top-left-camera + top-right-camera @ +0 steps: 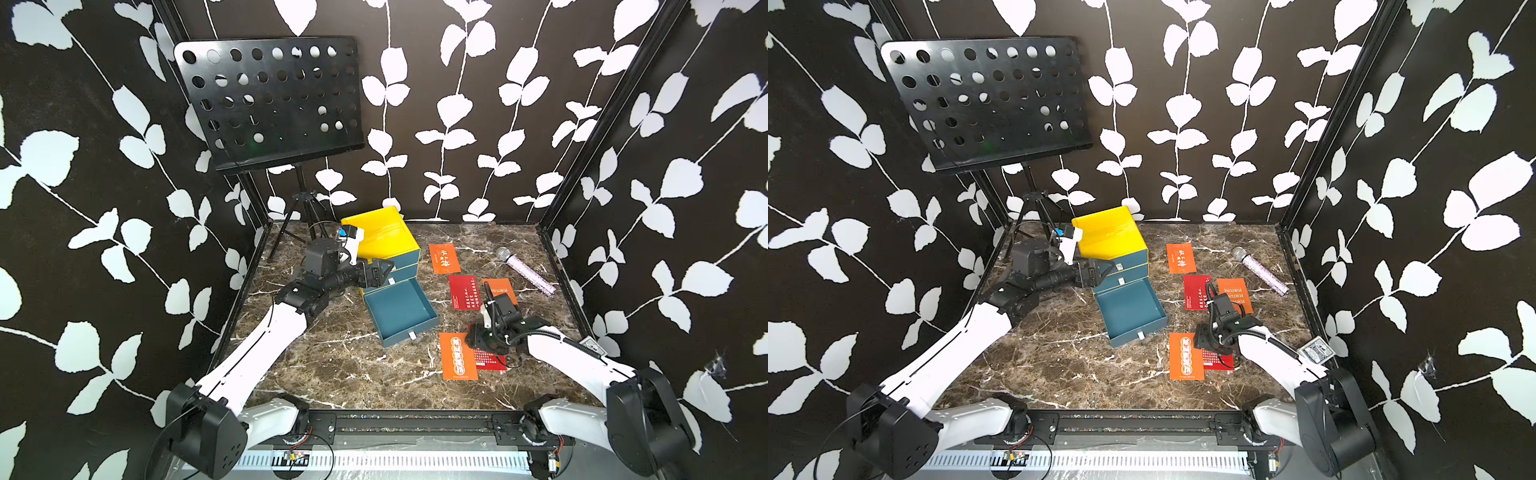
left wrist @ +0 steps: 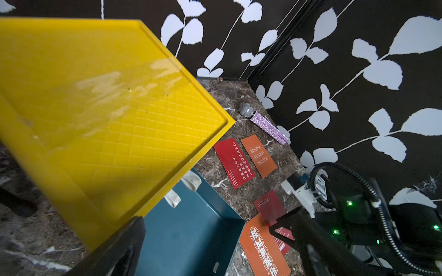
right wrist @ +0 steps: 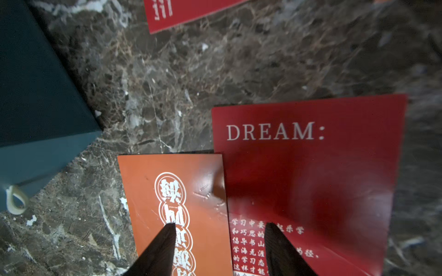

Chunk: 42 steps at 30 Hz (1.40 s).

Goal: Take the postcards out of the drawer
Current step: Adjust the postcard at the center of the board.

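The teal drawer is empty and should be shut, so my right gripper will close on the white pull loop (image 1: 412, 336) (image 3: 17, 200) at the front of the drawer.
The teal drawer (image 1: 397, 309) stands pulled out of the yellow-topped box (image 1: 380, 232), and its inside is bare. Several postcards lie on the marble to its right. At the far side are an orange one (image 1: 444, 258), a red one (image 1: 463, 292) and an orange FORTUNE one (image 1: 500, 289). Nearer lie an orange one (image 3: 177, 203) overlapping the red DREAM one (image 3: 311, 155). My right gripper (image 3: 220, 227) hovers open over the seam of these two, nothing between its fingers. My left gripper (image 1: 380, 270) is wide open at the box's front, above the drawer.
A glittery purple microphone (image 1: 525, 270) lies at the far right. A pack of playing cards (image 1: 1317, 351) sits by the right edge. A black perforated music stand (image 1: 270, 99) on a tripod rises behind the box at the back left.
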Each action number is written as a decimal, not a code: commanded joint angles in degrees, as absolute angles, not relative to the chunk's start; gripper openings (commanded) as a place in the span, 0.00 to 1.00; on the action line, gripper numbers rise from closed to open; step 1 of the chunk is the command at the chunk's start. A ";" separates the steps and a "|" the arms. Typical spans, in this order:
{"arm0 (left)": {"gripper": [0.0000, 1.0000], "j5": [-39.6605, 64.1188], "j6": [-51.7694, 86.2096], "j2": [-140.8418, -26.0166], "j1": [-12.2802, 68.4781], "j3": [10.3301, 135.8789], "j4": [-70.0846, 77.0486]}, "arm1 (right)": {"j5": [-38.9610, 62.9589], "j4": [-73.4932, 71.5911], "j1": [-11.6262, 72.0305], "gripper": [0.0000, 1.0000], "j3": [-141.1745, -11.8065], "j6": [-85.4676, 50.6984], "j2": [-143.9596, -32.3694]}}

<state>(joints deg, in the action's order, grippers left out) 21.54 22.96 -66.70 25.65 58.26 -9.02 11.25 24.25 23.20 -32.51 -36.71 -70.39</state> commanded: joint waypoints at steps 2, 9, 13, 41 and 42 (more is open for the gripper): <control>0.99 20.39 22.54 -65.22 25.49 59.08 -9.96 | 13.65 17.71 23.93 0.58 -30.99 -38.95 -72.09; 0.99 21.18 24.60 -65.57 25.40 57.66 -7.79 | 16.29 12.24 25.16 0.56 -28.75 -41.57 -74.62; 0.99 21.36 25.13 -65.65 25.40 57.45 -7.13 | 17.24 10.68 26.64 0.55 -28.24 -43.35 -74.59; 0.99 21.37 25.89 -64.04 25.31 56.29 -6.28 | 18.54 17.85 32.07 0.54 -24.14 -48.99 -68.59; 0.99 21.28 25.84 -63.89 25.31 56.17 -6.33 | 17.80 19.25 32.08 0.54 -24.69 -48.76 -67.96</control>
